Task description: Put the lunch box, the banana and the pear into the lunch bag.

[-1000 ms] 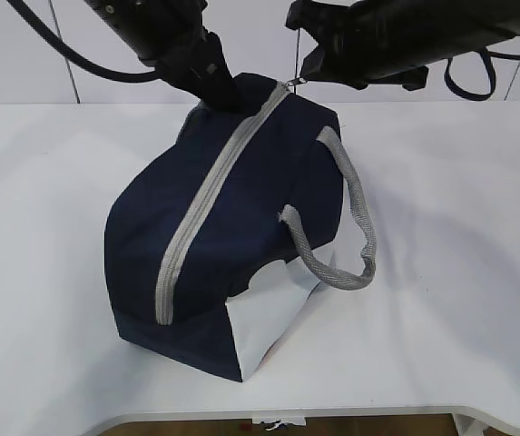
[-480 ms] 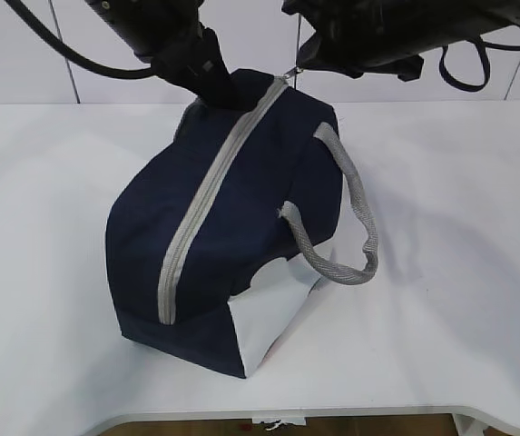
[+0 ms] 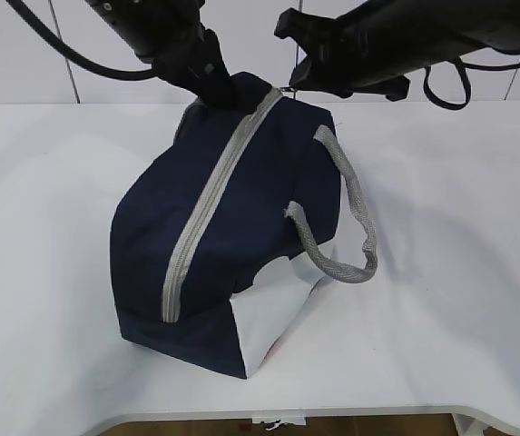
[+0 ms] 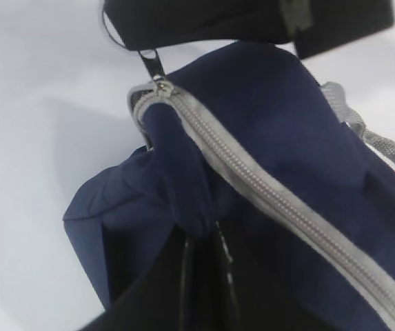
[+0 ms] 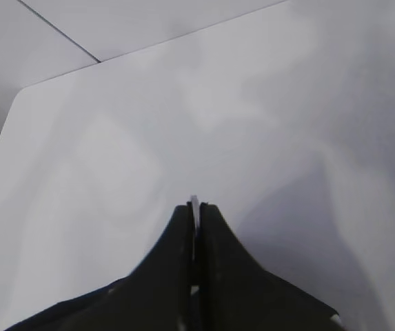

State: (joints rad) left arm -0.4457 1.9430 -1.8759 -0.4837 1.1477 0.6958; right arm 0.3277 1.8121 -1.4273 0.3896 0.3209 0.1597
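I need to open my left gripper, which holds a fold close to the zipper's far end, and take navy fabric farther back (image 3: pixel 207 127) from the ring pull.
The navy lunch bag (image 3: pixel 232 227) lies on the white table, its grey zipper (image 3: pixel 207 204) shut along the top. My left gripper (image 3: pixel 219 91) is shut on a fold of navy fabric (image 4: pixel 183 186) at the bag's far end. My right gripper (image 3: pixel 298 80) is shut on the metal ring pull (image 4: pixel 153 65) at the zipper's far end; a thin metal sliver (image 5: pixel 194 201) shows between the right gripper's (image 5: pixel 195 207) closed jaws. The lunch box, banana and pear are out of view.
A grey webbing handle (image 3: pixel 355 218) hangs off the bag's right side above its white side panel (image 3: pixel 273 313). The table's front edge (image 3: pixel 377 411) runs close below the bag. A dark cable loop (image 3: pixel 443 89) dangles from the right arm.
My right arm has moved a little left and down with the ring pull. The bag's near end has shifted slightly right. The left gripper keeps its hold.
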